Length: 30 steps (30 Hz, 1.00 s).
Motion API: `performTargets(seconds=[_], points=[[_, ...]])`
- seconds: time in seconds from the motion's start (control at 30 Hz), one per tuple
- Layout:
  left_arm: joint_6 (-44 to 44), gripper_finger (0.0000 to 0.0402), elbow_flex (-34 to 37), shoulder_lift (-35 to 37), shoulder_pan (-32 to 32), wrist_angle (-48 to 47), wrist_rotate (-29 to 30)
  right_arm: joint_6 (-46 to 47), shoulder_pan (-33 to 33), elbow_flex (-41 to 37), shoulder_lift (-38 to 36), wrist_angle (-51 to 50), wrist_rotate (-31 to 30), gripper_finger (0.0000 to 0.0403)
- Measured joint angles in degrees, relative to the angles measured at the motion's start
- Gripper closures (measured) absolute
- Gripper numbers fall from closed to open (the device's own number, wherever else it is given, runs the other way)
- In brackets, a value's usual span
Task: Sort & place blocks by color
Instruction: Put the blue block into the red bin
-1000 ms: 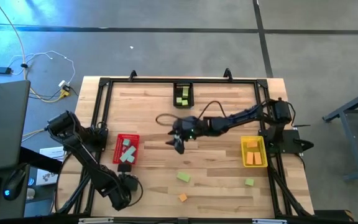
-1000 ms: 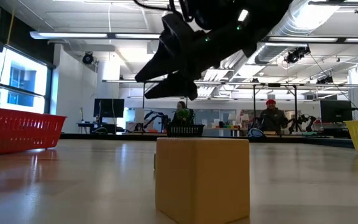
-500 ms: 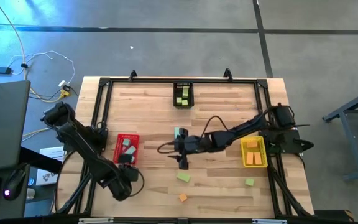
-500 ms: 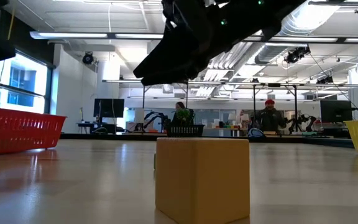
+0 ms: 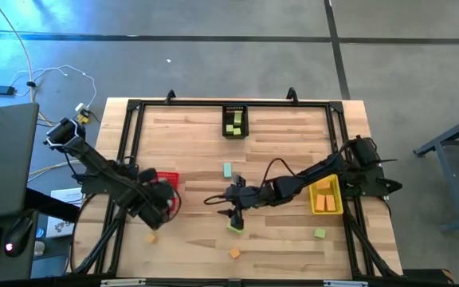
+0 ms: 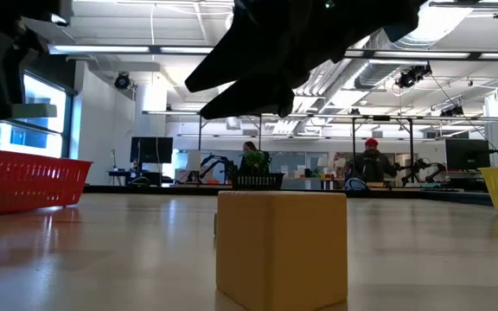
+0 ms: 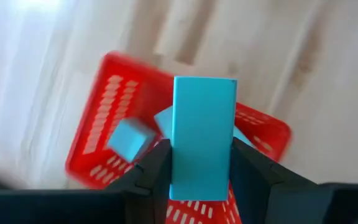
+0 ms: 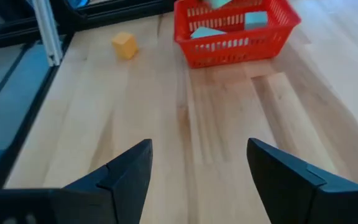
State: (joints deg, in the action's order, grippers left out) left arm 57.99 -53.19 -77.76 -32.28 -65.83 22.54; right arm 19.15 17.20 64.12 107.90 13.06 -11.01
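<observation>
The robot's right gripper needs to next close on the long sides (image 5: pixel 233 229) of the lime green block, between the loose teal block and an orange cube.
My left gripper (image 5: pixel 154 204) hangs at the red bin's (image 5: pixel 166 180) near side, shut on a mint-teal bar (image 7: pixel 204 134). In the left wrist view, more teal blocks (image 7: pixel 128 138) lie in the red bin (image 7: pixel 107 106) below it. My right gripper (image 5: pixel 236 215) is open (image 8: pixel 197 171), low over the table's middle, just far of a lime green block (image 5: pixel 235 226) that rests flat on the wood. Loose on the table lie a teal block (image 5: pixel 227 170), two orange cubes (image 5: pixel 234 253) (image 5: pixel 151 237) and a green cube (image 5: pixel 319 233). My left gripper pinches the mint-teal bar between its two fingers (image 7: pixel 157 165), on the long sides of one half (image 7: pixel 201 174). The bar lies level across the fingers, which point down. It is lifted clear above the red bin.
A black bin (image 5: pixel 234 121) with lime blocks stands at the far edge's middle. A yellow bin (image 5: pixel 323 194) with orange blocks sits at the right. A black frame rail (image 5: pixel 134 143) runs around the table. In the low view an orange cube (image 6: pixel 282 246) fills the foreground.
My left gripper has swung from the table's near left corner toward the far edge, up to the red bin, carrying the teal bar; an orange cube now shows where it was. My right gripper has moved from the table's middle toward the near edge, up to the lime block.
</observation>
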Motion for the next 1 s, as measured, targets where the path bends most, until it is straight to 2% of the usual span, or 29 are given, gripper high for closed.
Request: performTargets(seconds=[0.27, 0.43, 0.6, 0.83, 1.0], points=[[17.9, 0.0288, 0.0, -1.6, 3.5, -0.7, -3.3, 0.5, 1.9, 0.0, 0.1, -0.2, -0.6, 0.0155], [23.6, 0.0287, 0.0, -3.5, 4.7, -0.8, -5.7, 0.7, 2.3, 0.0, 0.1, -0.4, -1.8, 0.0155], [24.1, 0.0287, 0.0, -5.3, 6.2, -0.8, -5.8, 0.1, 2.8, 0.0, 0.1, -0.5, -4.9, 0.0155], [20.4, 0.0282, 0.0, -8.0, 8.0, -0.8, -6.9, 3.3, 2.9, 0.1, 0.2, -1.6, -2.3, 0.0155], [17.1, 0.026, 0.0, -9.0, 8.7, -0.8, -6.9, 4.4, 4.3, 7.3, 0.3, -16.3, -3.8, 0.0155]])
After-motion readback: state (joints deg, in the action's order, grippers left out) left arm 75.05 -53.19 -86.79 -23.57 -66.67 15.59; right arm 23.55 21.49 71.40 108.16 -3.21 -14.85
